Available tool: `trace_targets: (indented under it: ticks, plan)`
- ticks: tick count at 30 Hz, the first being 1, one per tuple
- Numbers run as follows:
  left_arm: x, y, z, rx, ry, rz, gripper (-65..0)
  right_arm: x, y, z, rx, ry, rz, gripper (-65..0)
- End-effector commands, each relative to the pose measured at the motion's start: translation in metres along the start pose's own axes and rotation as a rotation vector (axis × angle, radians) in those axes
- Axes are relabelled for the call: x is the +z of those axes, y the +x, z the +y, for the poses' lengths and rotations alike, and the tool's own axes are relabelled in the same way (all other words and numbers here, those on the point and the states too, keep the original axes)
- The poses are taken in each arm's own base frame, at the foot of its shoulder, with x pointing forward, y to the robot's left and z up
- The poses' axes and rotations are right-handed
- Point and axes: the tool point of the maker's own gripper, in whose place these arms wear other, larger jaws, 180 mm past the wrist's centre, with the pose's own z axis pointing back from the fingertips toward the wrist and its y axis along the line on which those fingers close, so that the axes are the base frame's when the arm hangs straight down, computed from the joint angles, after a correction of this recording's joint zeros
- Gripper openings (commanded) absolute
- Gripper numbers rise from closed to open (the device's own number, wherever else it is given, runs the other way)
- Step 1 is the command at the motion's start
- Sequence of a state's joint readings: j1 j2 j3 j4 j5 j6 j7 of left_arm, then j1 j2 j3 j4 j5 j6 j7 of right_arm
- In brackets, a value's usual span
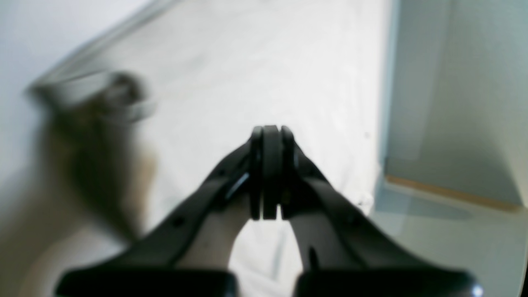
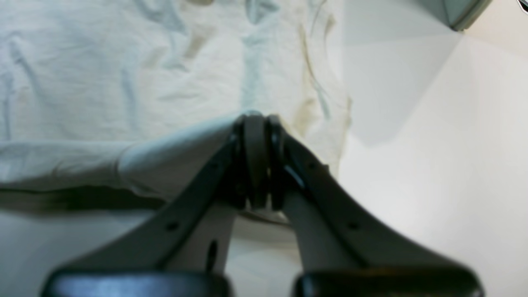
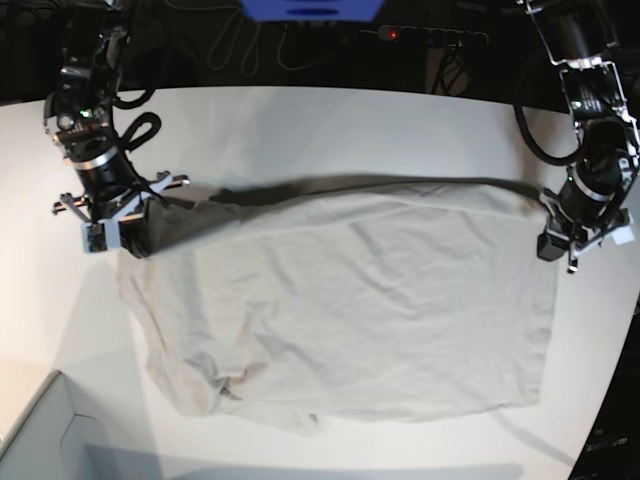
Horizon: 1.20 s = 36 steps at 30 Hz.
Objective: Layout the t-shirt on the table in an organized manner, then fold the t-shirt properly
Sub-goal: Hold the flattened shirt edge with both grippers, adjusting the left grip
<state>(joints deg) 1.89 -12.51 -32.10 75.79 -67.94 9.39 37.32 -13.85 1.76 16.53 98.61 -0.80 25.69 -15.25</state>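
Note:
The t-shirt's near corner is raised beside my left gripper's shut fingers, so next I open them and pinch the corner's edge (image 1: pixel 121 95) before I carry it outward over the t-shirt.
The beige-grey t-shirt (image 3: pixel 350 320) lies spread across the white table (image 3: pixel 330 130), with its near edge lifted. My right gripper (image 3: pixel 135 228) is at the left in the base view, shut on the shirt's near left corner. In the right wrist view the fabric (image 2: pixel 123 74) drapes over the shut tips of that gripper (image 2: pixel 258 119). My left gripper (image 3: pixel 550 228) is at the right, shut beside the shirt's raised near right corner without holding it. In the blurred left wrist view it (image 1: pixel 270 132) is shut, with the shirt (image 1: pixel 247 62) stretching away ahead.
A pale grey box corner (image 3: pixel 40 430) stands at the far left of the table in the base view, and it shows in the left wrist view (image 1: pixel 453 103). Cables and a power strip (image 3: pixel 420 35) lie beyond the table's near edge. The table's curved edge (image 3: pixel 620 360) runs down the right.

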Motion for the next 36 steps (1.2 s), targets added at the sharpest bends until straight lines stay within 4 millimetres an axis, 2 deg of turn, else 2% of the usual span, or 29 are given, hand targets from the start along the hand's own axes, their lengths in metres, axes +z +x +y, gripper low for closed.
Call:
trace_targets:
  ticks: [1, 6, 8, 12, 14, 16, 21, 23, 27, 32, 36]
  plan:
    - [0.002, 0.01, -0.016, -0.002, -0.035, -0.01, -64.8, 0.0, 0.016, -0.003, 0.0, -0.005, -0.059, -65.0]
    - [0.011, -0.006, -0.033, -0.039, -0.074, 0.096, -64.5, 0.0, 0.017, -0.004, 0.004, -0.006, -0.06, -65.0]
    - [0.016, -0.012, -0.018, -0.045, -0.041, 0.126, -64.5, 0.0, 0.016, -0.004, 0.003, -0.005, -0.058, -65.0]
    - [0.022, -0.001, 0.008, -0.069, 0.027, 0.039, -64.4, 0.0, 0.016, -0.004, 0.001, -0.005, -0.059, -65.0]
    - [0.024, 0.001, 0.013, -0.068, 0.036, 0.022, -62.1, 0.0, 0.016, -0.004, 0.001, -0.005, -0.059, -65.0]
    - [0.025, -0.001, 0.011, -0.071, 0.033, 0.031, -55.5, 0.0, 0.016, -0.004, 0.001, -0.005, -0.059, -65.0]
    - [0.027, -0.005, 0.018, -0.076, 0.051, 0.049, -27.8, 0.0, 0.016, -0.004, 0.001, -0.005, -0.059, -65.0]
    - [0.025, -0.004, 0.019, -0.072, 0.054, 0.05, -22.0, 0.0, 0.016, -0.004, 0.001, -0.005, -0.059, -65.0]
    - [0.026, -0.004, 0.019, -0.071, 0.053, 0.044, -21.9, 0.0, 0.017, -0.004, 0.002, -0.005, -0.06, -65.0]
    - [0.025, 0.012, 0.024, -0.072, 0.065, -0.053, -22.3, 0.0, 0.017, -0.004, 0.003, -0.006, -0.06, -65.0]
    - [0.023, 0.014, 0.031, -0.057, 0.082, -0.063, -32.0, 0.0, 0.017, -0.004, 0.003, -0.006, -0.06, -65.0]
